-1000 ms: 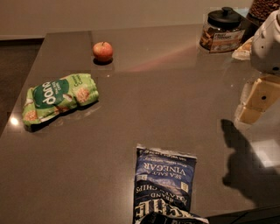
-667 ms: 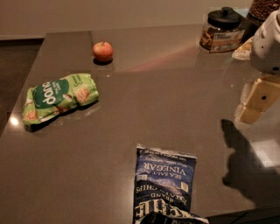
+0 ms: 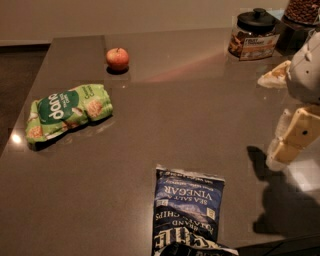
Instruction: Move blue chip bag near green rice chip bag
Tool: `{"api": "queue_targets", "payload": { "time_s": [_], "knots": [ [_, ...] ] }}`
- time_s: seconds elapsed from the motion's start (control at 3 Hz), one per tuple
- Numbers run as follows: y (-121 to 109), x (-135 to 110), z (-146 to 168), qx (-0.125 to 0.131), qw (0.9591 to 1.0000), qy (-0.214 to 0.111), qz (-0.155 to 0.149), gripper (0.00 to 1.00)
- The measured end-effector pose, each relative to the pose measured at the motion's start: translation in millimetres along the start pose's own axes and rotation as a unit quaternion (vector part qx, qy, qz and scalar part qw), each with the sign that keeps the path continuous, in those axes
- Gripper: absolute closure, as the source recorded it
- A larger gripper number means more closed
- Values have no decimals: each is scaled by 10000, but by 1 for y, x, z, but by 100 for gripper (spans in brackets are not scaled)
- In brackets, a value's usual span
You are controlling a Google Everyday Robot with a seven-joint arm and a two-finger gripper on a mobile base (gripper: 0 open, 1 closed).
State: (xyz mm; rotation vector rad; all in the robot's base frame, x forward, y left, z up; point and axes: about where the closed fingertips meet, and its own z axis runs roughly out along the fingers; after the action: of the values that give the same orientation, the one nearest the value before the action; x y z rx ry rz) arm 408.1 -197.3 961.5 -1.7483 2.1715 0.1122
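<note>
I should grip the middle (image 3: pixel 188 210) of the blue chip bag, as it should go near the green rice chip bag.
The blue chip bag (image 3: pixel 186 210) lies flat at the front middle of the dark table, its white "SEA SALT & VINEGAR" lettering upside down to me and its lower end cut off by the frame's bottom edge. The green rice chip bag (image 3: pixel 67 112) lies at the left side of the table, far from the blue bag. My gripper (image 3: pixel 289 145), cream-coloured, hangs above the table at the right edge of the view. It is to the right of the blue bag and a little further back, holds nothing and touches neither bag.
A red apple (image 3: pixel 117 58) sits at the back, beyond the green bag. A jar with a black lid (image 3: pixel 254 34) and a second container (image 3: pixel 301 15) stand at the back right. A pale finger of my gripper hangs near them. The table's left edge (image 3: pixel 30 102) runs close to the green bag.
</note>
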Motion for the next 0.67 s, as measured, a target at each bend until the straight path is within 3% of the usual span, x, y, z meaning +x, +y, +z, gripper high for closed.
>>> {"api": "queue_targets", "payload": {
  "time_s": [0.33, 0.67],
  "knots": [
    [59, -25, 10, -505, 9955, -782, -170, 0],
    [115, -59, 22, -895, 9871, -1261, -423, 0]
  ]
}}
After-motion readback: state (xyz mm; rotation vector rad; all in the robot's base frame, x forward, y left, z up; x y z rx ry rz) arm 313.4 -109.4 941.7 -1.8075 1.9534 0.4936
